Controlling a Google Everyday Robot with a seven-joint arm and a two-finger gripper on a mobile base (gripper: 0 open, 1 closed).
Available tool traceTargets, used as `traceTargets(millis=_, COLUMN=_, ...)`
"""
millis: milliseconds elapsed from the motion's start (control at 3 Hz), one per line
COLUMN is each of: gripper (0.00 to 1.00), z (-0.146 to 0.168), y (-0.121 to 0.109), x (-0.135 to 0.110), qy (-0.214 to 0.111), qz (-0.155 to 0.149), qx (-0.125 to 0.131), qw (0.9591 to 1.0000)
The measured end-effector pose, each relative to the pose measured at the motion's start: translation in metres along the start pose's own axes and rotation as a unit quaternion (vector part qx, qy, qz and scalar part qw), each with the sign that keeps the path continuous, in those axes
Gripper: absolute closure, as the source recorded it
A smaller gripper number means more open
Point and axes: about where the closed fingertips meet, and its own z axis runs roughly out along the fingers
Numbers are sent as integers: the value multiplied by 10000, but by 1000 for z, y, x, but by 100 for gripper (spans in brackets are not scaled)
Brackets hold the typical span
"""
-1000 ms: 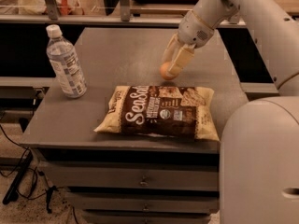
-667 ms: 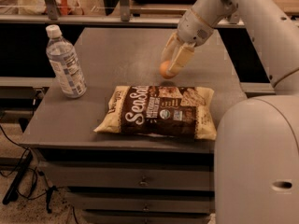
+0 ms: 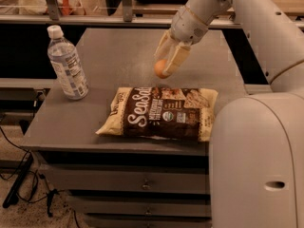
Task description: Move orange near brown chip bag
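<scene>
Next, my gripper releases the orange on the grey table [image 3: 152, 76] just behind the far edge of the brown chip bag.
The orange [image 3: 160, 69] is a small round fruit held between the cream fingers of my gripper [image 3: 164, 70], which is shut on it just above the grey table. The brown chip bag [image 3: 161, 113] lies flat at the front middle of the table, dark brown with white lettering and pale ends. The orange hangs just behind the bag's far edge, a short way above it. My arm reaches in from the upper right.
A clear water bottle [image 3: 66, 64] with a white cap stands at the table's left side. The grey table [image 3: 118, 46] sits on a drawer cabinet [image 3: 142, 184]. A shelf rail with clutter runs along the back. My white base [image 3: 259, 160] fills the right foreground.
The gripper with the orange has shifted slightly left and up. The bag and the bottle have not moved.
</scene>
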Motion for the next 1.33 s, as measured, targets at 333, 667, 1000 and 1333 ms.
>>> traceTargets(millis=333, gripper=100, z=0, y=0, x=0, qy=0, qz=0, qx=1, qw=10000)
traceTargets(millis=667, gripper=100, z=6, y=-5, x=-7, qy=-2, qz=-82, qx=-26, qw=10000)
traceTargets(millis=1000, gripper=100, z=11, y=2, x=-13, qy=-39, qz=-143, qx=-150, qw=9998)
traceTargets(millis=1333, gripper=100, z=15, y=14, x=-20, qy=-14, qz=-226, qx=-340, qw=9992)
